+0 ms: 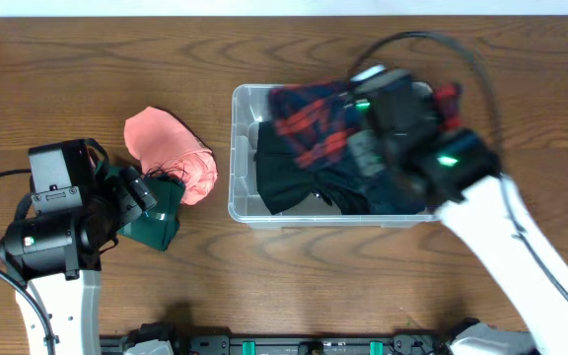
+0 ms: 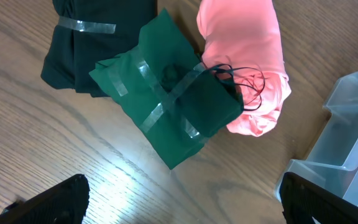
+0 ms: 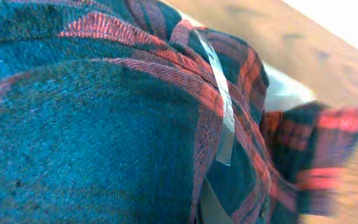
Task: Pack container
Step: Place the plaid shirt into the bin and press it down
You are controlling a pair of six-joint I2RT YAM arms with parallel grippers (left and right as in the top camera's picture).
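Next, I close my left gripper on the green bundle's near edge (image 1: 134, 231) (image 2: 130, 111), away from the pink bundle, because the green bundle goes into the tub next.
The container (image 1: 241, 148), a clear plastic tub, stands at mid-table and holds a black cloth (image 1: 289, 177), with a navy-and-red plaid cloth (image 1: 309, 123) held over it by my right gripper. My right gripper (image 1: 392, 118) is over the tub's right half. Its wrist view is filled by the plaid cloth (image 3: 104, 124) with a tape strip, and its fingers are hidden. My left gripper (image 2: 185, 199) is open and empty above bare table, just short of a taped green bundle (image 2: 166, 106). A pink bundle (image 2: 247, 68) lies beside the green one, and a taped black bundle (image 2: 98, 43) lies behind it. The tub's corner (image 2: 353, 137) shows at the right.
In the overhead view the pink bundle (image 1: 171, 153) and the green bundle (image 1: 156, 225) lie left of the tub, next to my left gripper (image 1: 144, 192). A thin black thread lies over both bundles. The right arm's cable loops above the tub.
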